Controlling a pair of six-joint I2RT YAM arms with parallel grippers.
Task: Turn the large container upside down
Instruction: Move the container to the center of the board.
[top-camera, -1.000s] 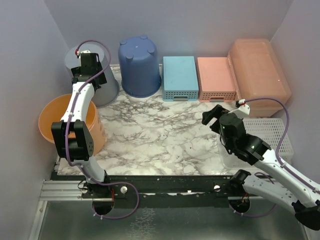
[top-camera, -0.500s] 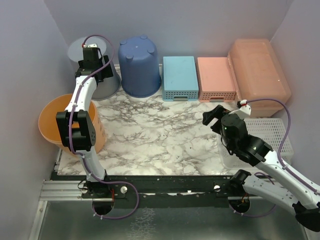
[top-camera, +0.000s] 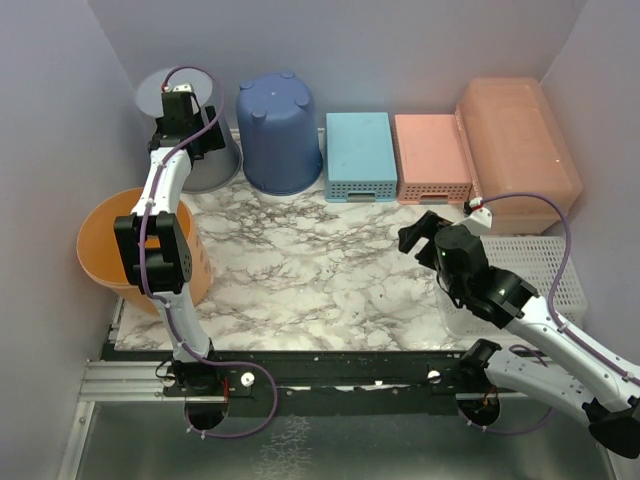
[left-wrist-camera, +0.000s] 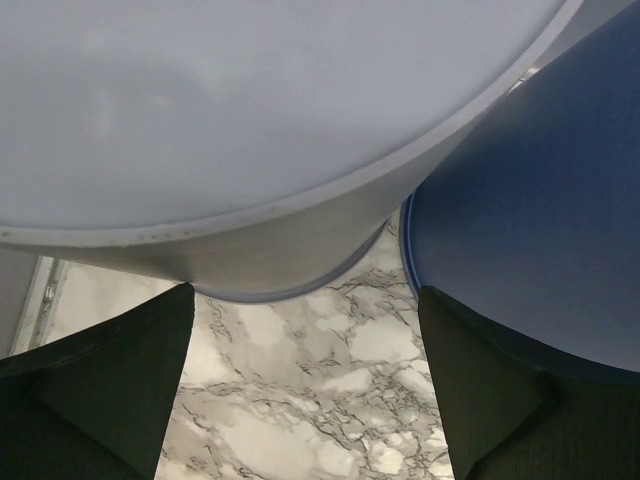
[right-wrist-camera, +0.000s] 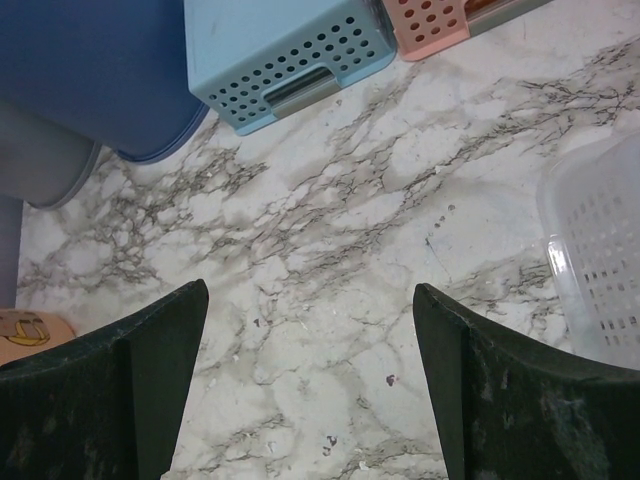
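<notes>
The rim of the orange bucket (top-camera: 193, 234) has a side facing the middle of the marble top. Next, my left gripper closes on it there.
The large container (top-camera: 518, 150), a translucent peach-orange rectangular box, stands at the back right corner against the wall. Neither gripper touches it. My right gripper (top-camera: 421, 231) hovers open over the marble top, to the front left of the box, with nothing between its fingers (right-wrist-camera: 310, 288). My left gripper (top-camera: 192, 140) is far off at the back left, open above the overturned grey bucket (top-camera: 216, 172), its fingers framing bare marble (left-wrist-camera: 305, 292). Neither wrist view clearly shows the large container.
An upside-down blue bucket (top-camera: 277, 130), a light blue perforated basket (top-camera: 360, 155) and a pink perforated basket (top-camera: 430, 155) line the back wall. A round orange bucket (top-camera: 100, 240) sits at the left edge. A white perforated basket (top-camera: 545, 265) lies under my right arm.
My left arm has stretched further back over the grey bucket and its jaws have opened a little wider. My right gripper has drifted slightly to the left.
</notes>
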